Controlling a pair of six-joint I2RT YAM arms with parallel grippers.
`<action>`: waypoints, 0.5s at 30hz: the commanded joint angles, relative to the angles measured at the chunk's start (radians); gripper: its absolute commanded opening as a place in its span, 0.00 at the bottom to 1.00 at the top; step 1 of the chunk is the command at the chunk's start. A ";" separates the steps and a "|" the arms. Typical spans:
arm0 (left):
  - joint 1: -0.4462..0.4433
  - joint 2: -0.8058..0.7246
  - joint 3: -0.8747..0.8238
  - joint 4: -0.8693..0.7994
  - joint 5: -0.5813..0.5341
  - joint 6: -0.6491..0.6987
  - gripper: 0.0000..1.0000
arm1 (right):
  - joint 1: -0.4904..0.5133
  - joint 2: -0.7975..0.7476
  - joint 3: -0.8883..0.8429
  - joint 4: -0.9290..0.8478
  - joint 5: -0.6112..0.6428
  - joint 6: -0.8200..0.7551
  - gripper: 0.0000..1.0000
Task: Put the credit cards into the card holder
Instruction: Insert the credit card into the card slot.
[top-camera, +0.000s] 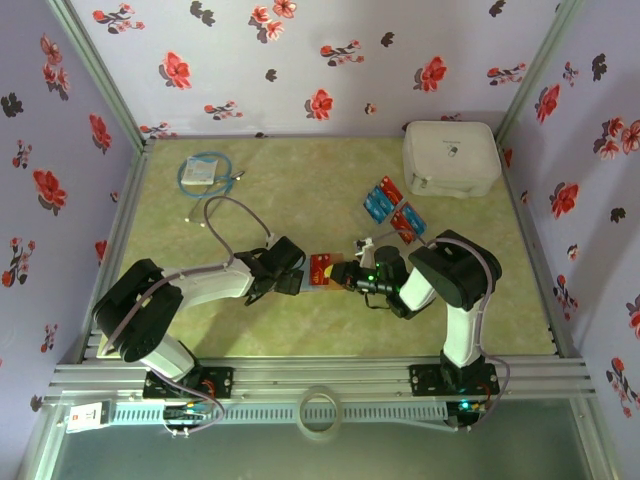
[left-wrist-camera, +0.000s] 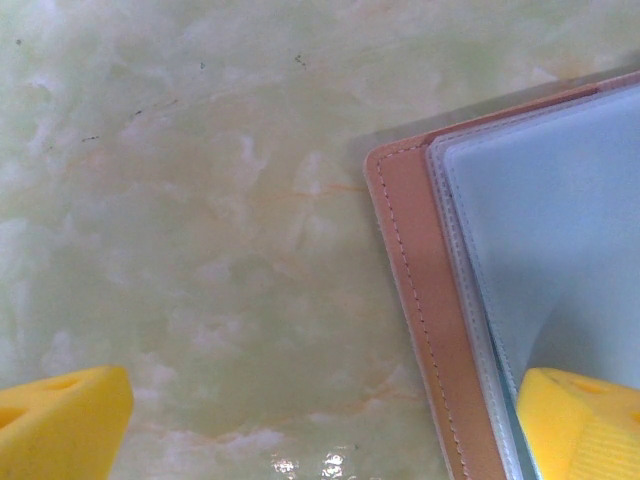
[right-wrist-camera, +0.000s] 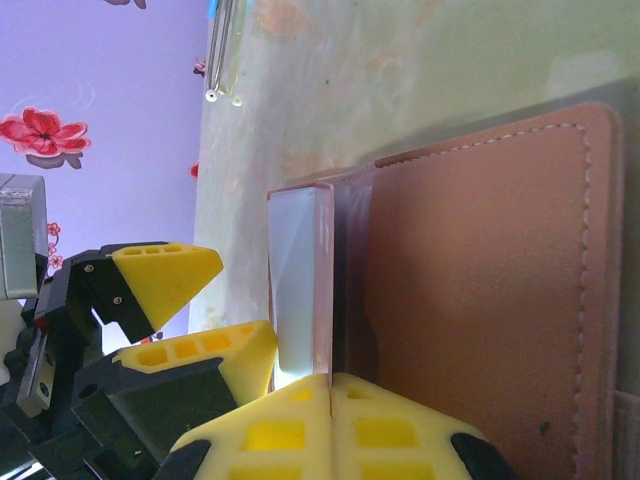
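My right gripper is holding the red credit card. It will let the card go over the grey pocket's inner edge (top-camera: 327, 272) (right-wrist-camera: 348, 270), beside the card holder's fold.
The tan card holder (top-camera: 328, 270) lies open mid-table between both grippers, with a red credit card over it. Loose red and blue credit cards (top-camera: 384, 200) lie behind it to the right. My right gripper (right-wrist-camera: 330, 395) is shut on the edge of a red credit card, and holds it over the open card holder (right-wrist-camera: 480, 300). My left gripper (left-wrist-camera: 325, 425) is open and low over the holder's left edge (left-wrist-camera: 420, 300). One of its fingertips (left-wrist-camera: 585, 420) is over the grey pockets; the other is over the bare table.
A big white zip case (top-camera: 452, 157) stands at the back right. A packet with a blue cable (top-camera: 205, 172) lies at the back left. Floral walls close in the table on three sides, and a metal rail (top-camera: 320, 375) runs along the near edge.
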 joint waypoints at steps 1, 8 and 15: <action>0.008 0.015 -0.008 -0.028 -0.026 -0.001 1.00 | 0.020 0.043 -0.028 -0.172 0.001 0.022 0.00; 0.008 0.017 -0.005 -0.028 -0.027 0.003 1.00 | 0.020 0.041 -0.040 -0.179 0.004 0.027 0.00; 0.008 0.016 -0.006 -0.029 -0.027 0.005 1.00 | 0.020 0.041 -0.046 -0.192 -0.002 0.020 0.00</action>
